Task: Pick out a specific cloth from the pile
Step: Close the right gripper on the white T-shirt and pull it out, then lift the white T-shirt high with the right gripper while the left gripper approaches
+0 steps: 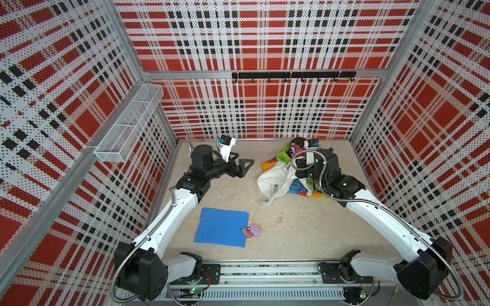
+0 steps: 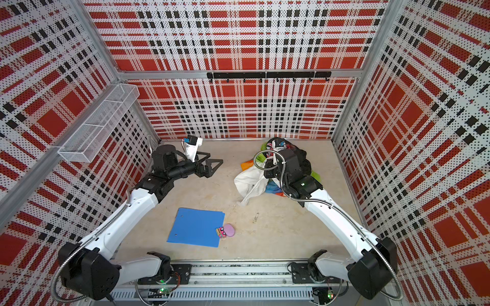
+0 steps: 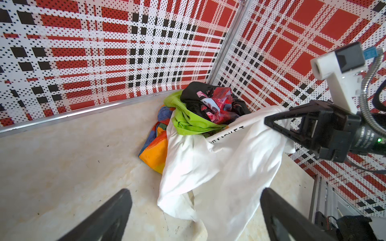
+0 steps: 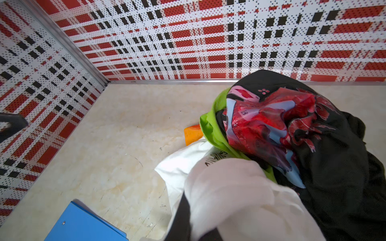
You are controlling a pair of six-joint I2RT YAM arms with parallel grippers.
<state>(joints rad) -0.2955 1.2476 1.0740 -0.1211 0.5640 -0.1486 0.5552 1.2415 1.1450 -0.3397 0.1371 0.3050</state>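
I will next move my left gripper to the white T-shirt's near-side edge (image 3: pixel 250 212), below my right gripper and above the trailing end, and close it there.
The cloth (image 3: pixel 219 167), a white T-shirt with dark lettering, hangs stretched from my right gripper (image 3: pixel 275 119), which is shut on a bunched fold of it. Its lower end trails on the table (image 1: pixel 267 196). In the right wrist view the white fabric (image 4: pixel 225 187) wraps over the jaws. The pile (image 3: pixel 200 110) of black, red-patterned, lime-green and rainbow fabric lies in the back right corner (image 1: pixel 285 156), just behind the cloth. My left gripper (image 1: pixel 242 168) stands open above the table, left of the cloth and apart from it. Its fingers (image 3: pixel 117 208) frame the cloth's hanging end.
A blue folder (image 1: pixel 222 227) lies at the front left of the table, with a small pink and purple object (image 1: pixel 253 230) at its right edge. A white wire basket (image 1: pixel 130 127) is fixed on the left wall. A black hook rail (image 1: pixel 291 75) runs along the back wall.
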